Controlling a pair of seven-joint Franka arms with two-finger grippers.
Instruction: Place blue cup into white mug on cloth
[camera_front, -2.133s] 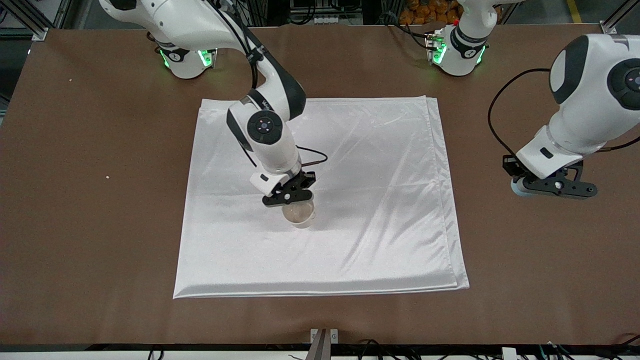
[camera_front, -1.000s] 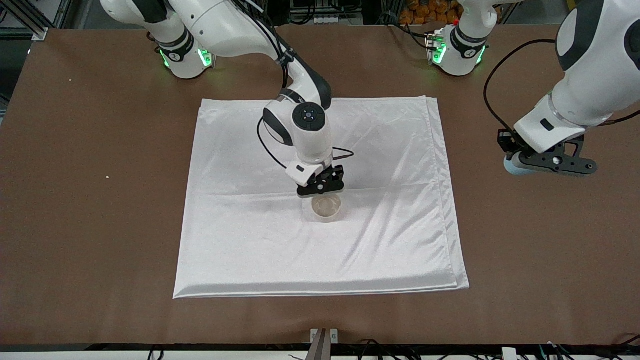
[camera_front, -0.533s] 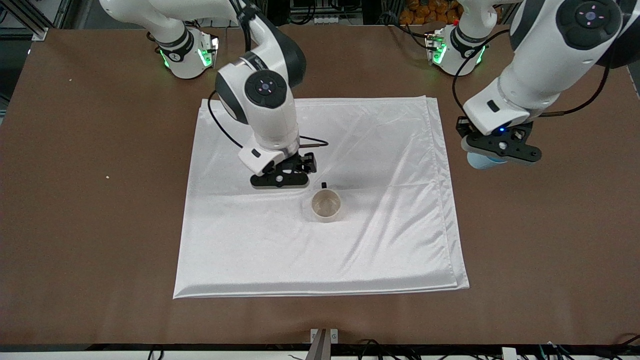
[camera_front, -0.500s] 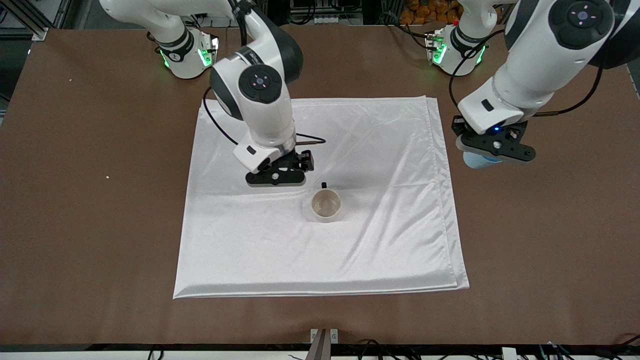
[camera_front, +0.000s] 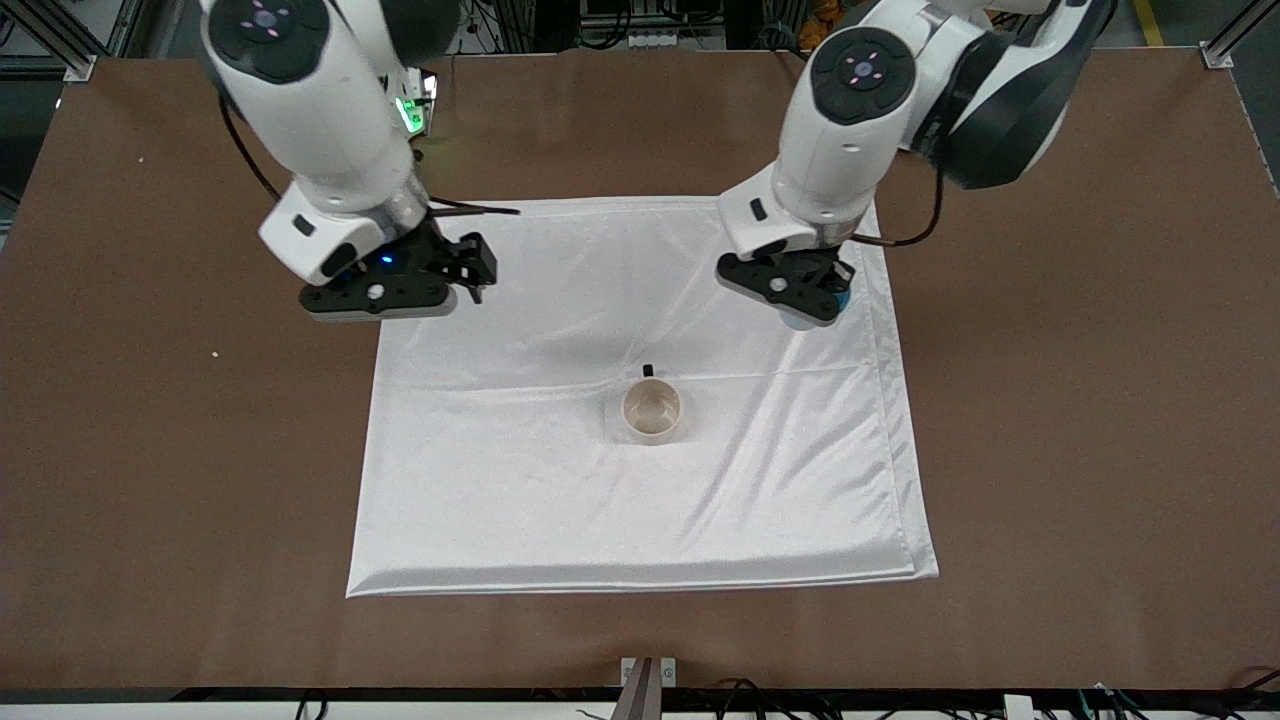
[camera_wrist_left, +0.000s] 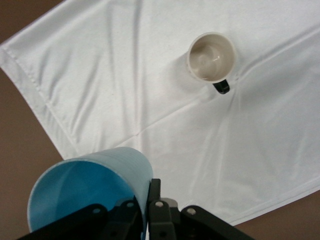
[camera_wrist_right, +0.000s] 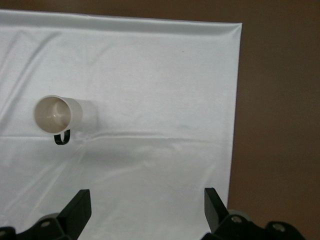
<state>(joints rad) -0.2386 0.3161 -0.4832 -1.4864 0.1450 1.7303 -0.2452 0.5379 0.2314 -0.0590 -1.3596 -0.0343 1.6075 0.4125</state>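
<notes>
The robot's left gripper needs to release the blue cup inside the white mug's opening (camera_front: 651, 409) (camera_wrist_left: 211, 57), near the middle of the cloth. The blue cup is still in the air over the cloth.
The white mug (camera_front: 652, 410) stands upright on the cloth (camera_front: 600, 520) near its middle, with its dark handle pointing toward the robots' bases. It also shows in the left wrist view (camera_wrist_left: 211, 56) and the right wrist view (camera_wrist_right: 57, 115). My left gripper (camera_front: 798, 298) is shut on the wall of the blue cup (camera_front: 798, 321) and holds it in the air over the cloth, near the edge toward the left arm's end. The cup's blue inside shows in the left wrist view (camera_wrist_left: 85, 192). My right gripper (camera_front: 372, 303) is open and empty, over the cloth's edge toward the right arm's end.
The brown table (camera_front: 1100, 450) surrounds the cloth on all sides. Two small specks (camera_front: 215, 353) lie on it toward the right arm's end. A metal bracket (camera_front: 648, 670) sits at the table's edge nearest the front camera.
The right gripper moved the mug toward the left arm's end, let go, then rose and drew back toward its own end. The left gripper carried the blue cup from over bare table to over the cloth.
</notes>
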